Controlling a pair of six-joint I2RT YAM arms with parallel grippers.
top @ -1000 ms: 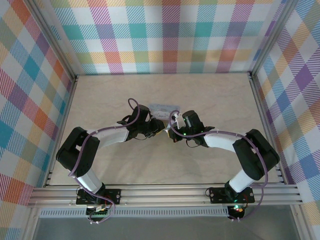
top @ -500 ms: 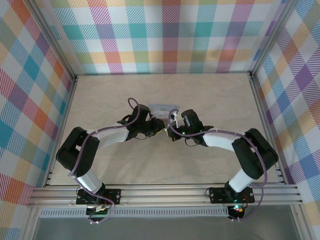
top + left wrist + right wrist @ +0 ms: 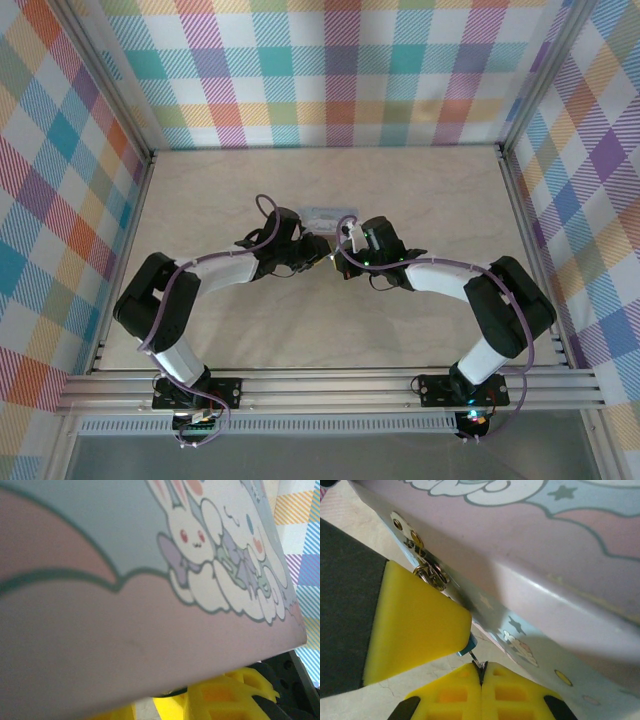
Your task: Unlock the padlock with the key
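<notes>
My left gripper sits tucked close under the tin's lid, covering most of the padlock. Next, I open it, back it off and grip the padlock's body [image 3: 468, 645] from the front.
The padlock [image 3: 466, 647] is a tiny lock. Just its bluish end peeks from under the left gripper's yellow finger [image 3: 415, 625], which hides the rest. My right gripper [image 3: 481, 674] is shut on the thin metal key [image 3: 478, 664], whose tip reaches the bluish end. In the top view the left gripper [image 3: 320, 255] and the right gripper [image 3: 338, 262] meet nose to nose just in front of the tin. In the left wrist view the left gripper [image 3: 165, 706] sits low under the tin's lid, with its jaws largely hidden.
The pale blue tin [image 3: 328, 214] with cartoon rabbits lies right behind both grippers, its lid [image 3: 150, 580] close over the left wrist camera. A metal hasp [image 3: 427, 572] sits on the tin's side. Checked walls ring the pale table [image 3: 200, 190].
The right wrist has edged slightly left and back, closer to the left gripper and the tin. The left arm has barely moved.
</notes>
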